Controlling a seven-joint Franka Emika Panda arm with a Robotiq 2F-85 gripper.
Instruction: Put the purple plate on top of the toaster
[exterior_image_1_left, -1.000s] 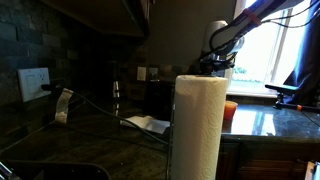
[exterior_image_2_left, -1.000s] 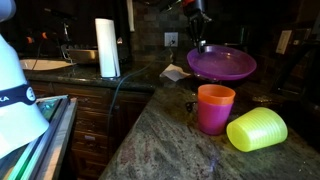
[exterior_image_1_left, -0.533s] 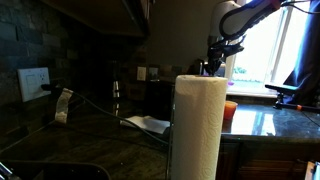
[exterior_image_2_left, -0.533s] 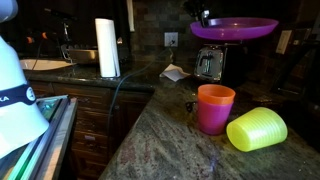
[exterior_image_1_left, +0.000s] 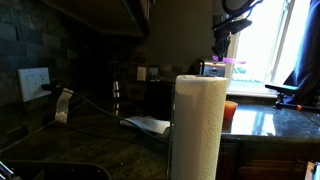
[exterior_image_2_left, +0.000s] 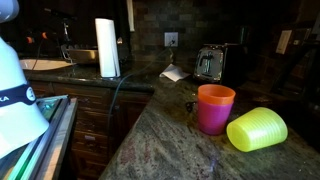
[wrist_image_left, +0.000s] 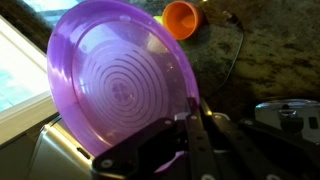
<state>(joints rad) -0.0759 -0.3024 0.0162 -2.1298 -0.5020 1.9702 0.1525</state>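
Observation:
My gripper has the purple plate. I need to set it down with my gripper across the toaster's top, toward the back wall (exterior_image_1_left: 209, 60) (wrist_image_left: 55, 157).
In the wrist view my gripper (wrist_image_left: 196, 108) is shut on the rim of the purple plate (wrist_image_left: 118, 85), which fills the left of the picture. In an exterior view the gripper (exterior_image_1_left: 224, 48) hangs high near the window, and the plate (exterior_image_1_left: 233, 61) shows as a thin magenta edge just below it, above the toaster (exterior_image_1_left: 210, 69). In the exterior view from the counter the toaster (exterior_image_2_left: 208, 63) stands by the back wall; the plate and gripper are above the top of that picture.
A white paper towel roll (exterior_image_1_left: 200, 125) stands in front and also shows at the back (exterior_image_2_left: 106, 47). An orange cup (exterior_image_2_left: 215, 108) and a yellow-green cup on its side (exterior_image_2_left: 257, 129) lie on the granite counter. An orange-red round object (exterior_image_1_left: 230, 112) sits by the window.
The gripper has lifted the purple plate upward, from just above the toaster to out of the top of the counter-side exterior view. Cups and roll have not moved.

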